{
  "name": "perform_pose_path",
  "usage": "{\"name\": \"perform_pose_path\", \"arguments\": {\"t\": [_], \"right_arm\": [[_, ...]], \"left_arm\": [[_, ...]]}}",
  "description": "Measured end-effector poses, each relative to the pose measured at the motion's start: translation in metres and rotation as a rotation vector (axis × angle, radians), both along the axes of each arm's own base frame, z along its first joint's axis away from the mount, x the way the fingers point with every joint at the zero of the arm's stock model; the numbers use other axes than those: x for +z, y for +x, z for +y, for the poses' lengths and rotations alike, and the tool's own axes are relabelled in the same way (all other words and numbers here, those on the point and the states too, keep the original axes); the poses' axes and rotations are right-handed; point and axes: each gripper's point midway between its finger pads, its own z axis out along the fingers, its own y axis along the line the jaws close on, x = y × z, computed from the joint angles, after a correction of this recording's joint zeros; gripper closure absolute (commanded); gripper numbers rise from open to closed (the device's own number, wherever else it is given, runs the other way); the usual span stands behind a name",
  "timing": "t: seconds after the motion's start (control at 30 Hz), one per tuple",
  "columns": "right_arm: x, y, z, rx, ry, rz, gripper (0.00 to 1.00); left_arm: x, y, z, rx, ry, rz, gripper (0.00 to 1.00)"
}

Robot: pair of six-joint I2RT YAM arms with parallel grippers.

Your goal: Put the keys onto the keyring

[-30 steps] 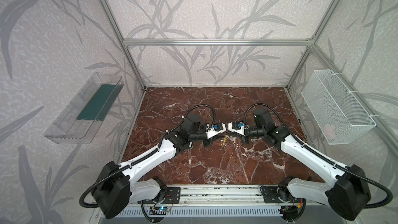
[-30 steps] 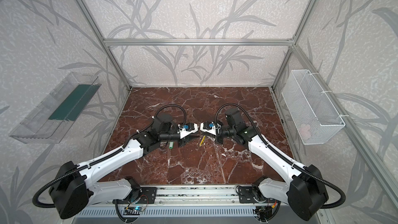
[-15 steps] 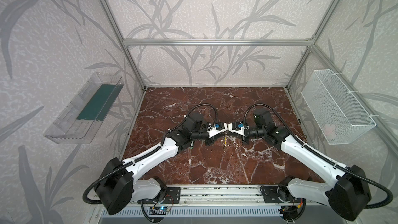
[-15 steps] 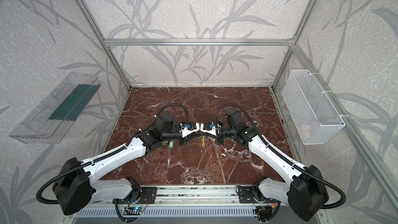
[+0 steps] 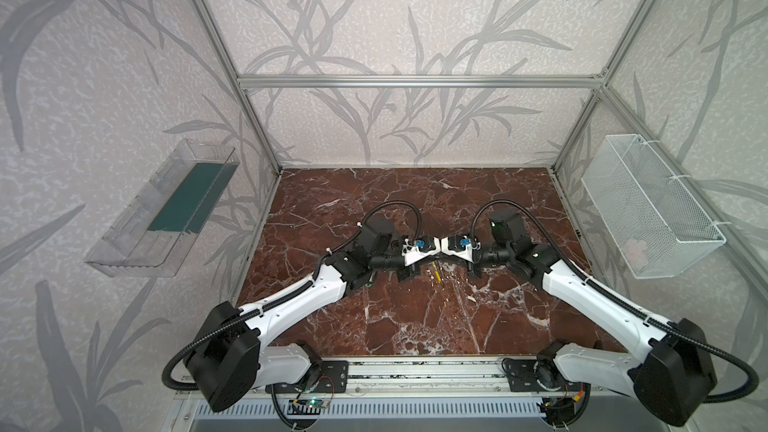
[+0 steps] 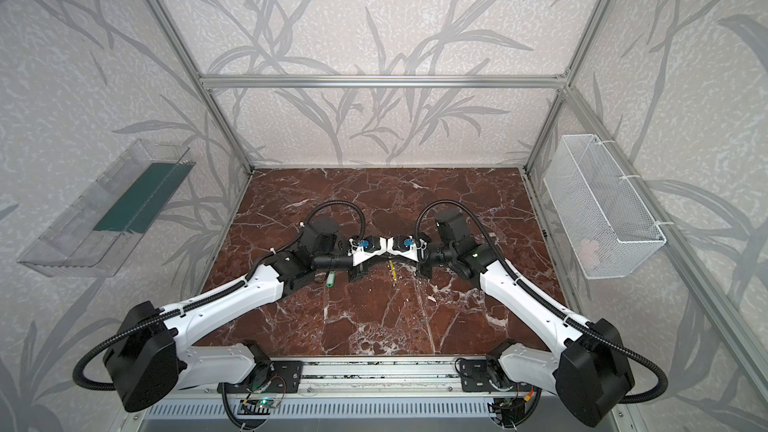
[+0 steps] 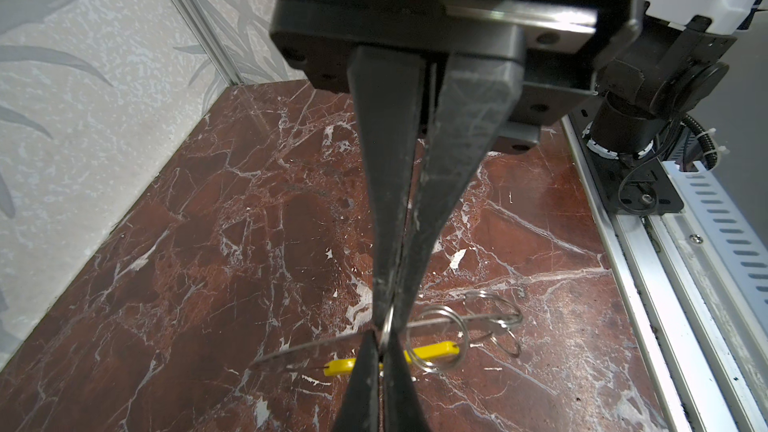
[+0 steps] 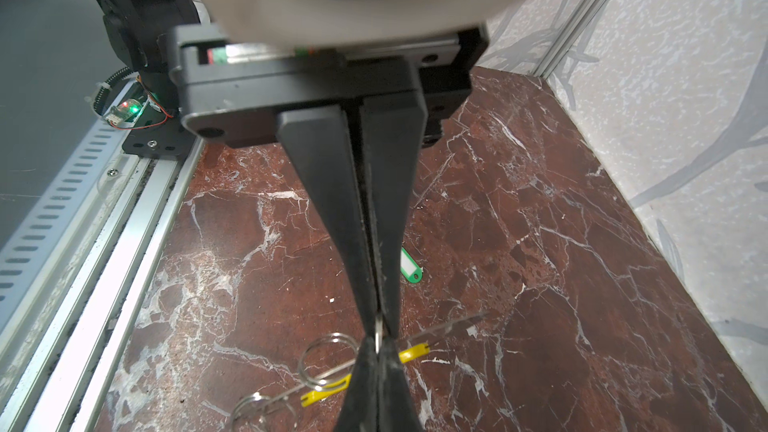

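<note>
Next, my right gripper opens, backs away and pinches the ring's near edge (image 8: 378,342), because my grippers now meet tip to tip on the metal ring and cover most of it.
My left gripper (image 7: 384,322) and right gripper (image 8: 379,328) meet tip to tip above the middle of the marble table (image 5: 415,326). Both are shut on a thin metal ring (image 7: 387,326) seen edge-on between the pads. Just behind the tips is the keyring (image 7: 316,350): a flat grey band with a yellow sleeve (image 7: 432,352) and wire rings (image 7: 436,338) looped on it. The yellow sleeve (image 5: 436,279) also shows in a top view below the grippers. One of the keys shows only its green tag (image 8: 410,270) with a white label, lying under my left arm (image 6: 329,280). Its metal part is hidden.
A clear plastic tray (image 5: 166,218) hangs on the left wall and a white wire basket (image 5: 648,209) on the right wall. An aluminium rail (image 5: 415,371) with both arm bases runs along the table's front edge.
My left gripper has moved right until its tips meet the right gripper's, and it has shut on the thin ring. The right arm has stayed put.
</note>
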Motion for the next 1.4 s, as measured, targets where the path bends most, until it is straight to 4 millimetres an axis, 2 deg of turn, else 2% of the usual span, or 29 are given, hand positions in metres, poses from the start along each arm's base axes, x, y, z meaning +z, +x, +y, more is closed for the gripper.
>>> {"name": "perform_pose_path", "arguments": {"t": [0.03, 0.1, 0.2, 0.33, 0.5, 0.6, 1.4], "right_arm": [[0.0, 0.0, 0.0, -0.001, 0.0, -0.001, 0.99], [0.001, 0.0, -0.001, -0.006, -0.002, -0.006, 0.88], [0.001, 0.001, -0.004, -0.025, -0.008, -0.023, 0.81], [0.005, 0.004, -0.019, -0.081, 0.002, -0.052, 0.74], [0.017, 0.002, -0.039, -0.154, 0.045, -0.095, 0.74], [0.023, -0.003, -0.043, -0.165, 0.064, -0.103, 0.75], [0.037, -0.012, -0.031, -0.115, 0.202, -0.032, 0.8]], "left_arm": [[0.0, 0.0, 0.0, -0.002, -0.001, 0.0, 1.0], [0.001, 0.0, 0.0, -0.004, -0.004, -0.001, 1.0], [0.002, -0.002, -0.002, -0.016, -0.011, -0.002, 1.0], [0.009, -0.008, -0.007, -0.048, -0.04, -0.012, 1.0], [0.017, -0.01, -0.008, -0.055, -0.086, -0.017, 1.0], [0.022, -0.011, -0.01, -0.063, -0.106, -0.018, 1.0], [0.046, -0.017, -0.017, -0.096, -0.238, 0.006, 1.0]]}}
